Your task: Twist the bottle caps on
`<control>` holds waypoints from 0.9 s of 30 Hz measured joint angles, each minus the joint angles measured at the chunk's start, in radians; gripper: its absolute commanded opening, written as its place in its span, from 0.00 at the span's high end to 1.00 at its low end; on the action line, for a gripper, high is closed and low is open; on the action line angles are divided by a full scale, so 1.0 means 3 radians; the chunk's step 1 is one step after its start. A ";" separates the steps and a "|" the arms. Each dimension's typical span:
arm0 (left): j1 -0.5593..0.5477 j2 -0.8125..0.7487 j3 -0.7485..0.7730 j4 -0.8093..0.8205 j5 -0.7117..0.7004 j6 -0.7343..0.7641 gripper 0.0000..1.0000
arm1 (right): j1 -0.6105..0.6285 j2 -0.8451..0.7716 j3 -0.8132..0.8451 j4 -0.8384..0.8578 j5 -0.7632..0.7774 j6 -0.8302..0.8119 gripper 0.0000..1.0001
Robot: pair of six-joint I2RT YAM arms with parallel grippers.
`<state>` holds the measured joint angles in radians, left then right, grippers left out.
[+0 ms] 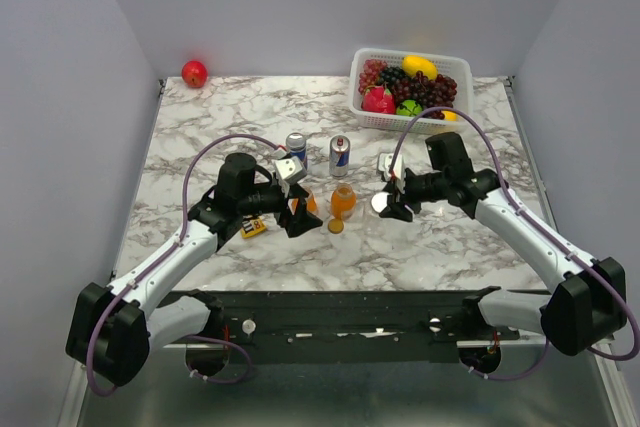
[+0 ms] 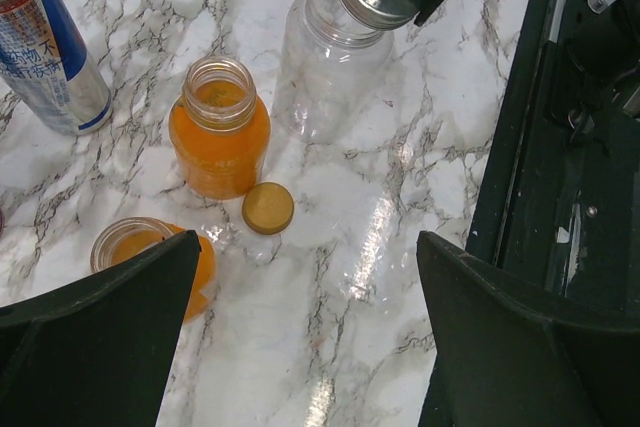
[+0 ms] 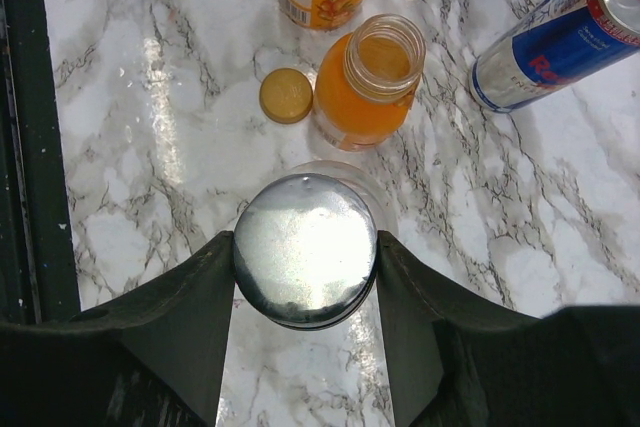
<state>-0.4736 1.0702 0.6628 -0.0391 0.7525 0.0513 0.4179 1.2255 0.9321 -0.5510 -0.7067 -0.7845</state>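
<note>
The silver lid slants across the clear jar's opening; my right gripper will rest it there, open, then retake the lid's edge (image 3: 303, 321) before screwing.
My right gripper (image 3: 305, 257) is shut on the flat silver lid (image 3: 305, 247), holding it just over the mouth of the clear glass jar (image 2: 325, 67). Only a sliver of the jar's rim (image 3: 378, 197) shows past the lid. An uncapped bottle of orange liquid (image 1: 343, 200) stands at the table's middle, with a gold cap (image 1: 336, 226) lying flat beside it. A second uncapped orange bottle (image 2: 150, 247) stands partly behind one finger of my left gripper (image 2: 310, 327). That gripper is wide open over bare marble, near the gold cap (image 2: 268, 208).
Two blue-and-silver drink cans (image 1: 296, 145) (image 1: 340, 155) stand behind the bottles. A white basket (image 1: 365, 117) of fruit sits at the back right, a red apple (image 1: 194, 73) at the back left. A small yellow object (image 1: 253, 228) lies under the left arm.
</note>
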 measured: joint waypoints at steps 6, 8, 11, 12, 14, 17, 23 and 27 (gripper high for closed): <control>0.0000 0.0022 0.0000 0.0000 0.0005 -0.0001 0.01 | -0.0001 0.0056 0.0000 0.0038 0.0011 0.0034 0.45; 0.0000 0.0029 0.0000 0.0001 0.0005 -0.0003 0.01 | -0.0004 0.0084 0.0000 0.0052 0.0025 0.0038 0.45; 0.0000 0.0038 0.0000 0.0001 0.0005 -0.0004 0.01 | -0.0018 0.0134 0.0000 0.0081 0.0042 0.0057 0.45; 0.0000 0.0042 0.0000 0.0001 0.0005 -0.0005 0.01 | -0.0024 0.0150 0.0000 0.0089 0.0046 0.0061 0.45; 0.0000 0.0045 0.0000 0.0001 0.0006 -0.0011 0.01 | -0.0041 0.0178 0.0000 0.0097 0.0052 0.0071 0.45; 0.0000 0.0045 0.0000 0.0010 0.0008 -0.0022 0.01 | -0.0048 0.0198 0.0000 0.0120 0.0057 0.0085 0.45; 0.0000 0.0062 0.0000 0.0038 0.0018 -0.0042 0.01 | -0.0069 0.0198 0.0000 0.0121 0.0058 0.0097 0.42; 0.0000 0.0067 0.0000 0.0048 0.0031 -0.0051 0.01 | -0.0069 0.0198 0.0000 0.0127 0.0058 0.0120 0.40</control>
<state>-0.4736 1.0904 0.6628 -0.0246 0.7616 0.0360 0.3973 1.2850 0.9321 -0.5129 -0.6891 -0.7486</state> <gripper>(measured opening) 0.987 0.609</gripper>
